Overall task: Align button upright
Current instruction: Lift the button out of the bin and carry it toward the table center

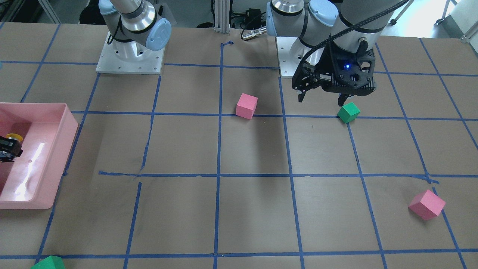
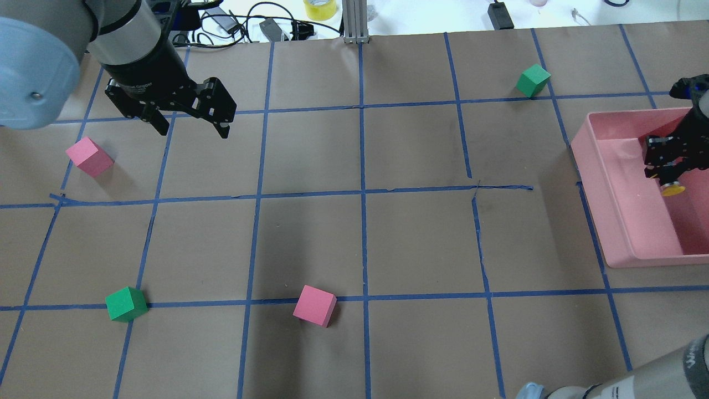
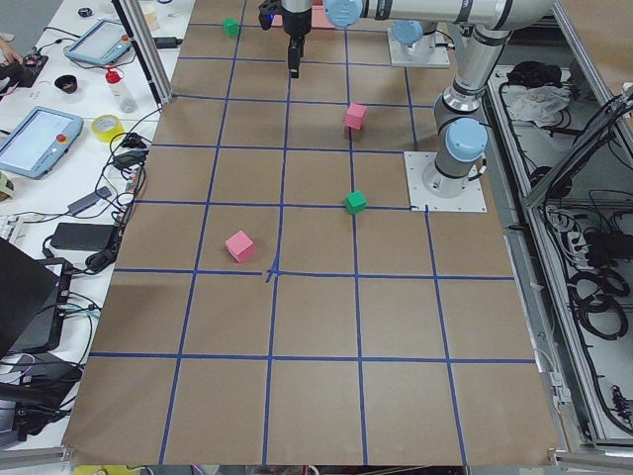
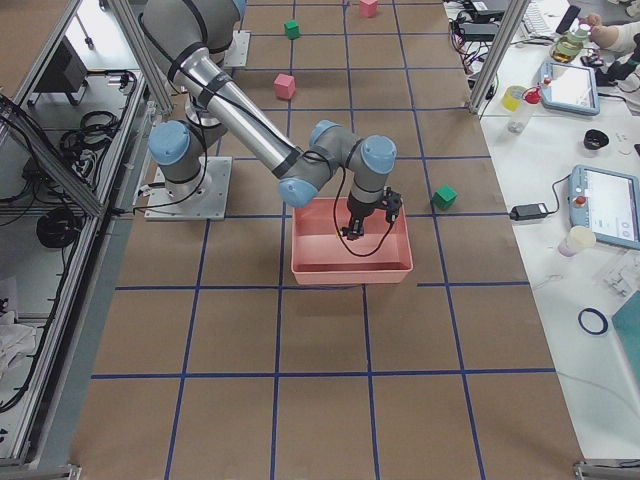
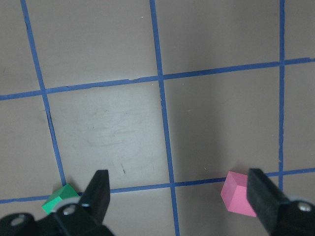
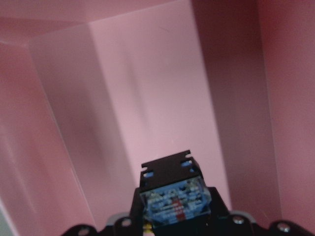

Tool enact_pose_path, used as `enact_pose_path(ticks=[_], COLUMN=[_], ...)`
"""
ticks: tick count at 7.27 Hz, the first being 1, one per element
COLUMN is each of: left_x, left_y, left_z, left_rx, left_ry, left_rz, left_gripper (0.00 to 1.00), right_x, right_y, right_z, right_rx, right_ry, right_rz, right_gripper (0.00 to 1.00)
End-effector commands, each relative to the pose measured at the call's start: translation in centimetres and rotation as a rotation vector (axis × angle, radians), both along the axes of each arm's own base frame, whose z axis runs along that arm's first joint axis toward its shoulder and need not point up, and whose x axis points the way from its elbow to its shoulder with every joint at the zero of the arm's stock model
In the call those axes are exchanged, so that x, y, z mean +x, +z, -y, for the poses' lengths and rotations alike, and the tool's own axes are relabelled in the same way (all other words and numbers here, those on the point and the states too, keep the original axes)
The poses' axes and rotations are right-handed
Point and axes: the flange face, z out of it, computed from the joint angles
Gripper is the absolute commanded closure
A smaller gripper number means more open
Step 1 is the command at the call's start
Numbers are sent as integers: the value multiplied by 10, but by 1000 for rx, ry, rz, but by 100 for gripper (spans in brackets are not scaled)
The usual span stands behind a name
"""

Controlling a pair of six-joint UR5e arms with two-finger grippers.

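I should use my right gripper to set the button down on the bare table (image 1: 229,210) next to the long middle blue tape line.
The button sits between the fingers of my right gripper (image 2: 666,166) inside the pink bin (image 2: 620,221). Its yellow cap (image 2: 673,190) sticks out past the fingers towards the robot's side, so the button does not stand upright. The cap also shows in the front view (image 1: 14,137). In the right wrist view the button's contact block (image 6: 174,199) faces the camera and the cap is hidden. My left gripper (image 2: 191,126) is open and empty, high over bare table at the far left; its fingers (image 5: 101,184) frame bare table between two cubes.
A pink cube (image 2: 90,157) and a green cube (image 2: 126,303) lie on the left. Another pink cube (image 2: 314,306) lies at front middle. A second green cube (image 2: 533,80) lies far right near the bin. Cables and a tape roll (image 2: 319,8) lie beyond the far edge.
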Motion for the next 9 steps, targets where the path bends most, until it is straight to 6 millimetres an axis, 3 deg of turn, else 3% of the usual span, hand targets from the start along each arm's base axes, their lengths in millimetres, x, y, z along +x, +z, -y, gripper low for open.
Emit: enact_pose_path(ticks=[1,2,3,4,5,7,8,9], left_x=[1,1,1,1,1,0,0,0], left_y=[0,1,1,1,1,0,0,0], left_z=[0,0,0,0,0,0,-1,-1], left_rx=[0,-1,-1,-1,-1,2,0,0], left_ry=[2,2,2,2,2,0,0,-1], left_rz=[0,0,0,0,0,0,0,0], left_gripper=[0,0,0,0,0,0,0,0], right_x=[7,41,93,165,231,362,419,452], right_y=[62,89,104,110,98,35,4,-11], right_z=[26,46,61,77,86,118,130,142], right_rx=[-13,-44,-40,-63,-67,-114,-124,-118], right_ry=[26,79,87,97,90,83,31,23], right_rz=[29,8,10,22,83,160,163,166], right_gripper=[100,100,100,100,100,100,100,100])
